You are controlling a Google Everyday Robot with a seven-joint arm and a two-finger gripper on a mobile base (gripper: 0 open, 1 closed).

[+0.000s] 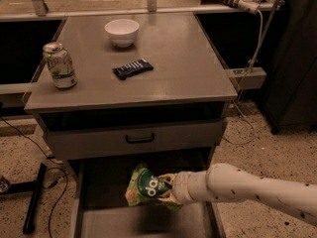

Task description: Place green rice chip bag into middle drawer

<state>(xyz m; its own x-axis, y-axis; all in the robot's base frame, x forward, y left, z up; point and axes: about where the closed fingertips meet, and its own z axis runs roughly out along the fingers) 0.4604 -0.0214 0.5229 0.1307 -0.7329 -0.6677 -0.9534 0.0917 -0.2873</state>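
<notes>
The gripper should release the green rice chip bag on the open drawer's bottom point(151, 195), just in front of the black handle.
The green rice chip bag point(142, 186) is bright green with a dark oval logo. It hangs above the floor of the open middle drawer point(143, 224), near the drawer's middle. My gripper point(166, 188) reaches in from the right on a white arm and is shut on the bag's right edge. The bag is upright and slightly tilted. The drawer is pulled out under the closed drawer front with a black handle point(140, 139).
On the grey cabinet top point(198, 78) stand a white bowl point(122, 31), a dark-blue striped wrapper point(132, 68) and a drink can point(59, 65). A black stand leg and cables point(34, 195) lie on the speckled floor at left. A dark cabinet point(292, 58) stands at right.
</notes>
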